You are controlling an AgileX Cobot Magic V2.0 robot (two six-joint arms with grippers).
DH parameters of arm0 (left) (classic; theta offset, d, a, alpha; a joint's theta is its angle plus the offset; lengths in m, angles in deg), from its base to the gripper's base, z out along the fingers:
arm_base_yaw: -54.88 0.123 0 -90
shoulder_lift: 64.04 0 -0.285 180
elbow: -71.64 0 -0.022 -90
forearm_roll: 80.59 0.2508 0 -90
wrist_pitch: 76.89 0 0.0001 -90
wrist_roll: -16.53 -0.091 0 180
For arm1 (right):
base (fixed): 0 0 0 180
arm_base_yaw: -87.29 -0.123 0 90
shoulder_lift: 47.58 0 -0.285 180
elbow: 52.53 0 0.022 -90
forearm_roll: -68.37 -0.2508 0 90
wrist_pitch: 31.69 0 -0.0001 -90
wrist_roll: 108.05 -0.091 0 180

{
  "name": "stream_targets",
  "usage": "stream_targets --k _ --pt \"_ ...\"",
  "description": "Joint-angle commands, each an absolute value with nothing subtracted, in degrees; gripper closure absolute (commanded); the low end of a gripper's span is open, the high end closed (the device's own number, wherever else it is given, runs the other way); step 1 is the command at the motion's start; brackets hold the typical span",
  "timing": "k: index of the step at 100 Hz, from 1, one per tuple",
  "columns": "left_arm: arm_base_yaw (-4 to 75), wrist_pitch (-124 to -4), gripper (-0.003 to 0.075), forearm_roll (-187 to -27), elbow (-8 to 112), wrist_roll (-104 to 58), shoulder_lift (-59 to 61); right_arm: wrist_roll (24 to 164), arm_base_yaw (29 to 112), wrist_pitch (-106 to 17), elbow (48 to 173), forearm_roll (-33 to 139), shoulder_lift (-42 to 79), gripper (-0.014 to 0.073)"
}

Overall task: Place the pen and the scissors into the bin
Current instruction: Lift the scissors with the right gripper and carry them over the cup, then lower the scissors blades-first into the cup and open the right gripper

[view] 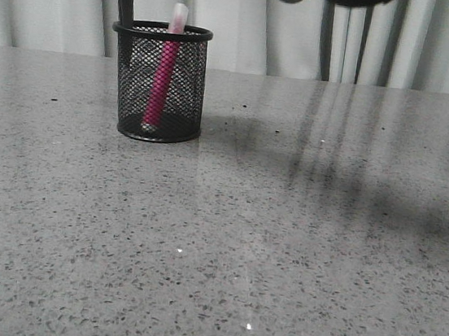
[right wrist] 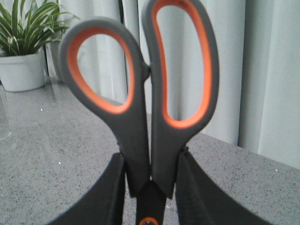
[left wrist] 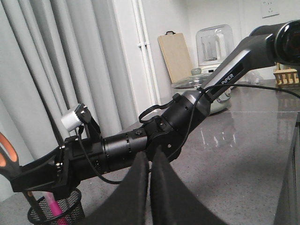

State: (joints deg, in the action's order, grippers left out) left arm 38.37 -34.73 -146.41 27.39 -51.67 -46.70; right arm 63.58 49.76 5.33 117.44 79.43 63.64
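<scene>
Next, my right gripper releases the scissors with the blades down inside the bin [view: 149, 44], next to the pink pen.
The bin [view: 157, 82], a black mesh cup, stands at the table's back left with the pink pen [view: 162, 78] upright inside, its whitish cap above the rim. My right gripper [right wrist: 150, 164] is shut on the scissors [right wrist: 140, 93] just below their grey and orange handles. It holds them blades down over the bin. In the front view the dark blade [view: 126, 0] reaches down to the bin's back left rim; the tip is hidden. My left gripper [left wrist: 150, 187] is shut and empty, raised beside the right arm [left wrist: 140, 145]. The left wrist view also shows the bin [left wrist: 70, 208].
The grey speckled table [view: 280, 249] runs to pale curtains at the back. A potted plant [right wrist: 23, 61] stands on the table off to one side. A wooden board [left wrist: 176, 56] and a glass-lidded pot [left wrist: 197, 86] stand on the far counter.
</scene>
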Motion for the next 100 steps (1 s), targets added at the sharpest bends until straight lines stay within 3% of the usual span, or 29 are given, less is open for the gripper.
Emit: stream_targets --k 1,20,49,76,85,100 --pt "37.91 -35.18 0.0739 -148.90 29.04 -51.14 -45.31 64.82 50.56 12.07 119.02 78.29 60.93 0.0662" --pt "37.91 -34.04 0.0739 -148.90 29.04 -51.14 -45.31 64.82 50.93 12.83 119.02 77.73 60.93 0.0662" --pt "37.91 -34.41 0.0739 -148.90 29.04 -51.14 -45.31 64.82 50.93 0.20 118.66 77.64 61.15 0.0662" --pt "37.91 -33.94 0.0739 -148.90 29.04 -51.14 -45.31 64.82 50.93 -0.79 118.66 77.64 61.25 0.0656" --pt "37.91 -33.94 0.0739 -148.90 29.04 -51.14 -45.31 64.82 50.93 -0.89 118.66 77.64 61.25 0.0593" --pt "37.91 -33.94 0.0739 -148.90 29.04 -51.14 -45.31 64.30 50.83 -0.51 118.66 77.64 61.25 0.0370"
